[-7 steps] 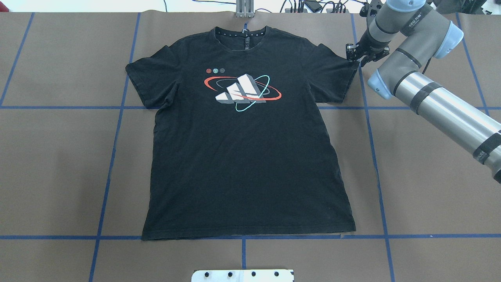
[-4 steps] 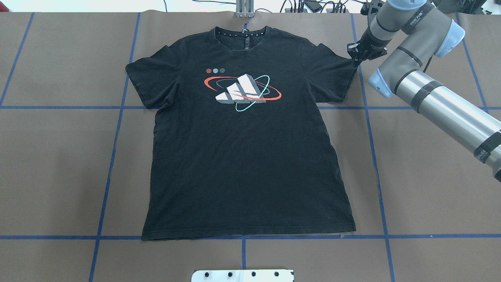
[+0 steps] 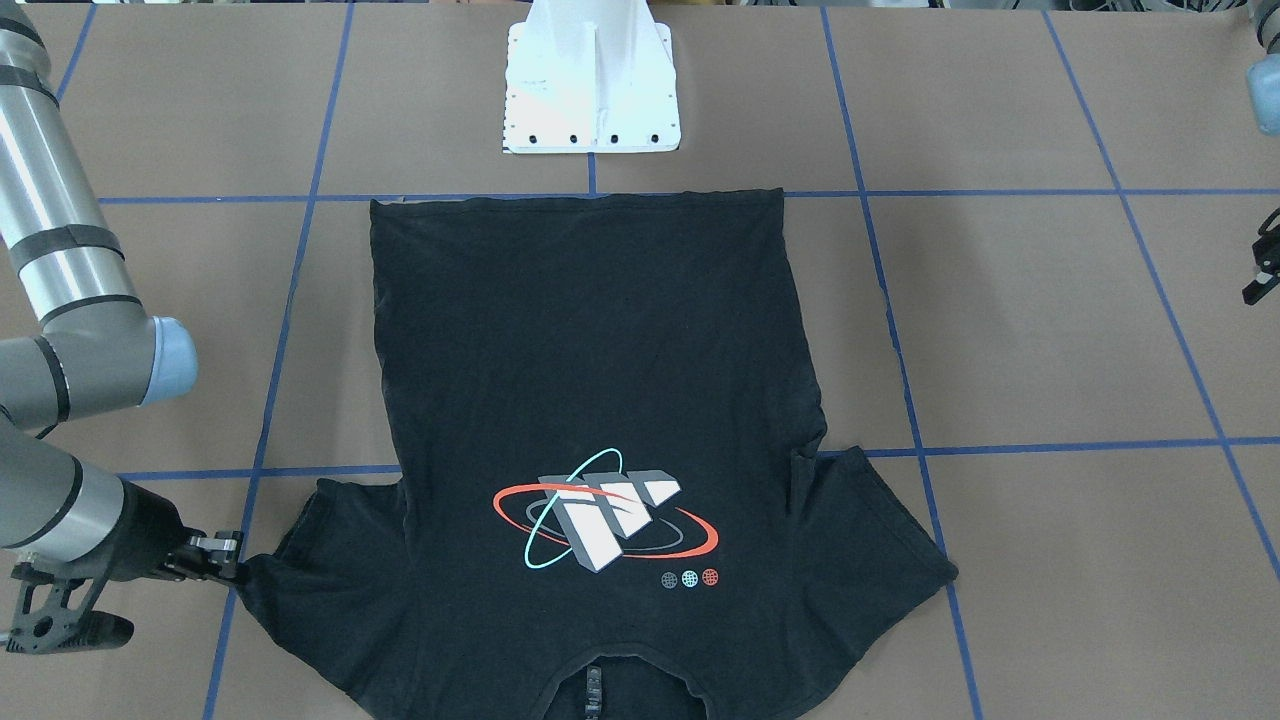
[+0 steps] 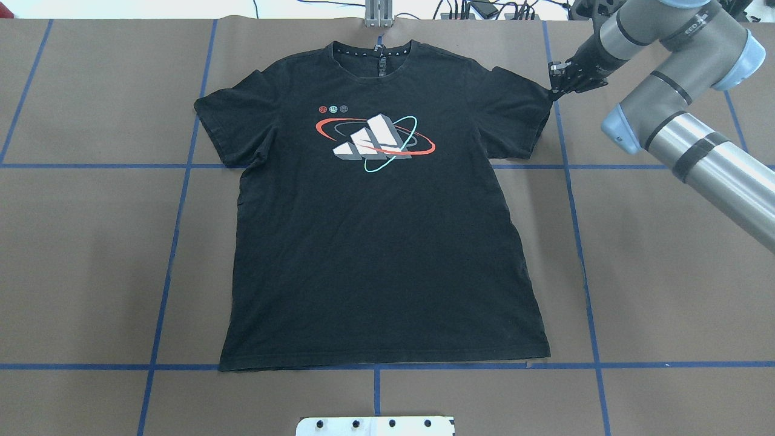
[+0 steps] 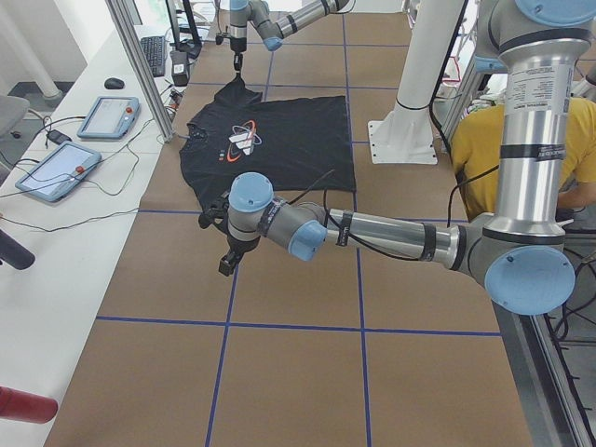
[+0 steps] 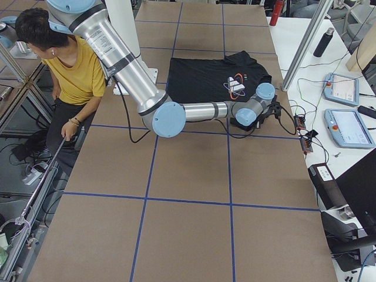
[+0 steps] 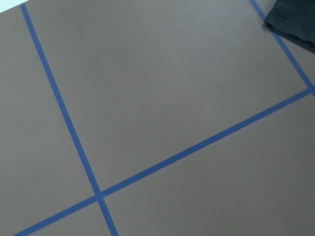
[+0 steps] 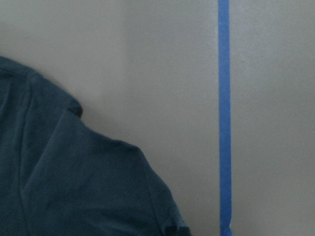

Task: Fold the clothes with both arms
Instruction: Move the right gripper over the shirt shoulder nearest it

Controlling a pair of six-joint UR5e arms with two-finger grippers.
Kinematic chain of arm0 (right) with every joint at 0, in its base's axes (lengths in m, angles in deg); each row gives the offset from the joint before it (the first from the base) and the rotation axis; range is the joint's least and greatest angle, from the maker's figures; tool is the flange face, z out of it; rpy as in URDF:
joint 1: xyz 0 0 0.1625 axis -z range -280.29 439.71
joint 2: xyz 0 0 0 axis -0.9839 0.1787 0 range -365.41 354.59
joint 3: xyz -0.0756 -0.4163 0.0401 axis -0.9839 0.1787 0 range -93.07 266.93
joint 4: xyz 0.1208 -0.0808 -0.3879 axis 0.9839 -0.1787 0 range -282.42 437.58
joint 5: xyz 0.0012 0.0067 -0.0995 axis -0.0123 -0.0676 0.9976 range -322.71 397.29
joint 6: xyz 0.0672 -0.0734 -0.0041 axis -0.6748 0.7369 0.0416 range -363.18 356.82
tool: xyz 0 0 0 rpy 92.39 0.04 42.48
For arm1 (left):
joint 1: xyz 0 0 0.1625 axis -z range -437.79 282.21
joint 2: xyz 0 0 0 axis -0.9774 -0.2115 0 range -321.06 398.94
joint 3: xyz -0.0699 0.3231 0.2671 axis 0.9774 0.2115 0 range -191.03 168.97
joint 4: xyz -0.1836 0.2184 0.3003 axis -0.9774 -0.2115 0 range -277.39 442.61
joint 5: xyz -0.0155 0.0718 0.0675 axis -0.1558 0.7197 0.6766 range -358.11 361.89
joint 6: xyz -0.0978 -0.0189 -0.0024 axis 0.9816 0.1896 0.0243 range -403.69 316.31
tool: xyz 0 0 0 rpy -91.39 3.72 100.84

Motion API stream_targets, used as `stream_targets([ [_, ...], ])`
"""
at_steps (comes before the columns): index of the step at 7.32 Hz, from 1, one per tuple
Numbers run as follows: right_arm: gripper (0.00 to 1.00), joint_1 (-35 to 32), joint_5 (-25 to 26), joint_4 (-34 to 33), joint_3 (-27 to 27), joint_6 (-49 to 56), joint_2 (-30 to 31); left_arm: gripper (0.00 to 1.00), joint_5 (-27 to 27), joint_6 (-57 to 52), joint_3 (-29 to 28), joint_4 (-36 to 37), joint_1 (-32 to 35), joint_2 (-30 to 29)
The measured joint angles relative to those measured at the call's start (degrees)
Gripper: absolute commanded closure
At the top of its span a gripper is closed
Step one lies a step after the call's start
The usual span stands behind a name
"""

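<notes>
My right gripper will let go of the sleeve corner on the black T-shirt's chest [image 3: 525,559], against the teal ring's collar-side end.
The black T-shirt [image 4: 375,242] lies flat and face up on the brown table cover, collar at the far edge, white blocks with red and teal rings on the chest. My right gripper [image 4: 554,89] is shut on the outer corner of its sleeve [image 3: 262,580], which is drawn out to a point. The right wrist view shows only sleeve cloth [image 8: 74,187] beside a blue tape line. My left gripper [image 5: 226,264] hovers over bare cover well off the shirt's other side, only partly visible at the edge of the front-facing view [image 3: 1262,272]; I cannot tell whether it is open or shut.
Blue tape lines [image 4: 581,242] grid the brown cover. The white pedestal base [image 3: 590,90] stands by the shirt's hem. A person in a yellow shirt [image 6: 70,70] sits beside the robot. Touch pendants [image 5: 107,116] and cables lie on the white side table.
The right gripper's fingers were spread at the sleeve corner a second ago; they have since shut on it. The arm has risen slightly, lifting the sleeve tip with it.
</notes>
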Motion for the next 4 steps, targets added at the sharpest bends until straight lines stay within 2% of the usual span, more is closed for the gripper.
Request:
stream_targets([
  [1,1.0,0.4,-1.0,-0.1,-3.1,-2.6,0.6,0.0,0.0,0.0,0.1,0.0,0.0,0.0],
  [2,1.0,1.1,-1.4,-0.2,-2.7,-5.2,-1.2,0.0,0.1,0.1,-0.1,0.0,0.0,0.0],
  [4,1.0,3.9,-0.6,-1.5,4.1,-9.1,-9.5,0.0,0.1,2.9,-0.8,0.0,-0.2,-0.3],
])
